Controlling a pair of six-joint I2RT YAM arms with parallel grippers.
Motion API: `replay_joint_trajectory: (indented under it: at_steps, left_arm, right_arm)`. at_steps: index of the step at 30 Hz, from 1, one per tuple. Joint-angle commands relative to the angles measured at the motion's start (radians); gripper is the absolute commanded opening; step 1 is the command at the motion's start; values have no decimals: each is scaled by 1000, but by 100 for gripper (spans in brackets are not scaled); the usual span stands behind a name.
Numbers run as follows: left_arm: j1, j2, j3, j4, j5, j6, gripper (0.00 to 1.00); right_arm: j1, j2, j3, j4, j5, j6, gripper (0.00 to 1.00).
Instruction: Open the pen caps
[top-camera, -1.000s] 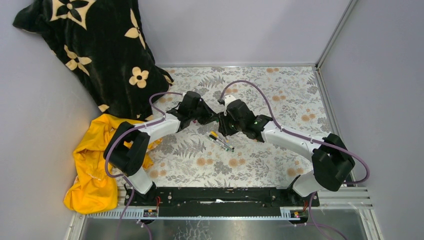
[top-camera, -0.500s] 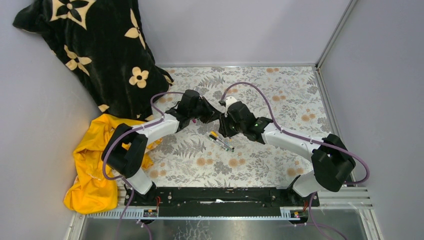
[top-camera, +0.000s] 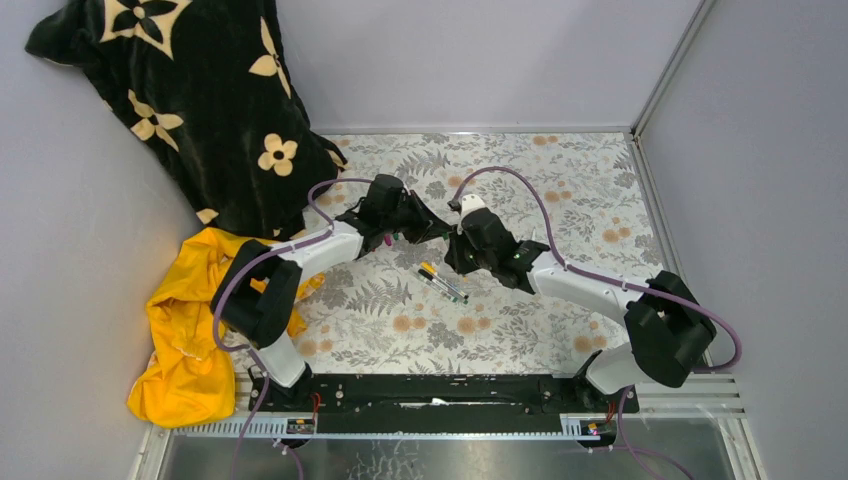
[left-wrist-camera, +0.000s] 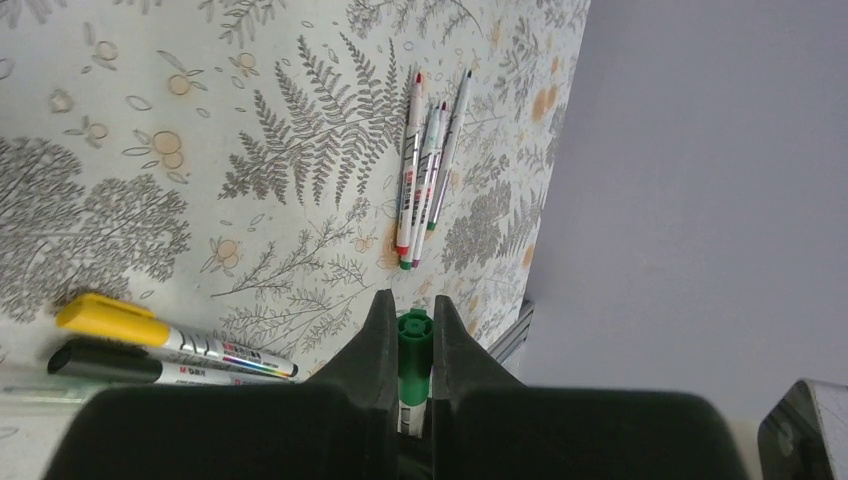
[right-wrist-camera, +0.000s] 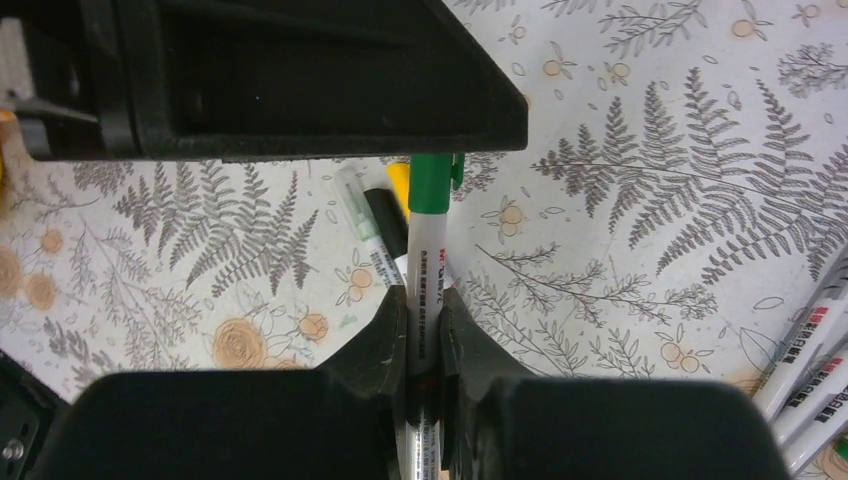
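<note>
Next, my right gripper puts down the marker with the white body and lets go of it on the floral table cover (top-camera: 540, 260) beside the group of loose pen bodies.
A white-barrelled marker with a green cap is held in the air between both grippers. My left gripper (left-wrist-camera: 412, 318) is shut on the green cap (left-wrist-camera: 413, 345). My right gripper (right-wrist-camera: 423, 300) is shut on the white barrel (right-wrist-camera: 424, 262), and the green cap (right-wrist-camera: 431, 182) runs into the left gripper's black body above it. In the top view the left gripper (top-camera: 428, 228) and right gripper (top-camera: 452, 240) meet nose to nose. A yellow-capped marker (left-wrist-camera: 110, 318) and a black-capped marker (left-wrist-camera: 100, 362) lie side by side on the table under them (top-camera: 441, 282).
Four thin pens (left-wrist-camera: 425, 170) lie together on the floral table cover, and their barrels show at the right wrist view's edge (right-wrist-camera: 812, 350). A black flowered blanket (top-camera: 190, 100) and a yellow cloth (top-camera: 190, 330) lie at the left. Grey walls stand behind and at the right.
Both grippers have shifted a little to the right together, still joined on the green-capped marker. The markers on the table have not moved.
</note>
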Motion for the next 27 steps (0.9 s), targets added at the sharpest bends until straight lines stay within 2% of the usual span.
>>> replay_joint_trajectory:
  at_steps: [1, 11, 14, 19, 27]
  left_arm:
    - [82, 93, 108, 1, -66, 94, 0]
    - [139, 191, 234, -101, -135, 218, 0]
    - [136, 199, 256, -162, -152, 257, 0]
    - [121, 185, 269, -294, -287, 349, 0]
    - [87, 204, 238, -386, -444, 393, 2]
  right_arm:
    - [12, -90, -87, 5, -25, 46, 0]
    - [12, -145, -150, -1, -1, 65, 0]
    - [12, -162, -138, -29, 71, 63, 0]
    - [6, -146, -75, -125, 305, 63, 0]
    - [-102, -32, -36, -164, 387, 82, 0]
